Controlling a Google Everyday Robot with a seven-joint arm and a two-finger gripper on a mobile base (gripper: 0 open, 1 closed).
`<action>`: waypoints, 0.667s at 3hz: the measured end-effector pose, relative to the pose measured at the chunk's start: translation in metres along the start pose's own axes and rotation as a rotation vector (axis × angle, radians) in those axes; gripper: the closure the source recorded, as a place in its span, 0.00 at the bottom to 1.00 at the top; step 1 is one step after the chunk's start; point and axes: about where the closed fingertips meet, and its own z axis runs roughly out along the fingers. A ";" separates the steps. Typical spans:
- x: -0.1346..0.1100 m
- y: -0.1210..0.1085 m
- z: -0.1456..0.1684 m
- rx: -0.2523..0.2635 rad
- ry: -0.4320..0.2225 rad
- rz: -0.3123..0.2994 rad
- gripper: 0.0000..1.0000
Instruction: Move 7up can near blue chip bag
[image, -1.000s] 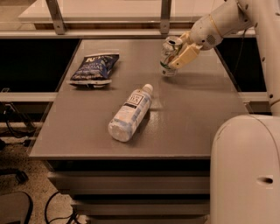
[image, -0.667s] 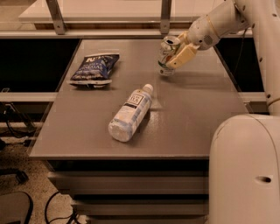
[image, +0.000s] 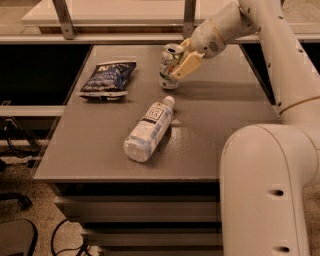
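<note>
Next, my gripper lets go of the 7up can upright on the grey table (image: 131, 90), against the arm-facing side of the blue chip bag.
The 7up can (image: 168, 64), white and green with a silver top, stands upright at the back middle of the grey table (image: 210, 135). My gripper (image: 176, 64) is shut on the 7up can from its right side, one tan finger (image: 185, 66) lying across the can's front. The blue chip bag (image: 107, 78), dark blue with white lettering, lies flat at the table's back left, about a hand's width left of the can.
A clear plastic water bottle (image: 148, 130) with a white label lies on its side in the middle of the table, cap pointing toward the can. My white arm (image: 280, 60) reaches in from the right. A shelf rail (image: 125, 36) runs behind the table.
The gripper has carried the 7up can leftward along the back of the table, closer to the blue chip bag. The bottle and the bag have not moved.
</note>
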 end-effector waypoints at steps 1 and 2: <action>-0.023 0.005 0.029 -0.069 -0.007 -0.033 1.00; -0.045 0.008 0.054 -0.124 -0.022 -0.073 1.00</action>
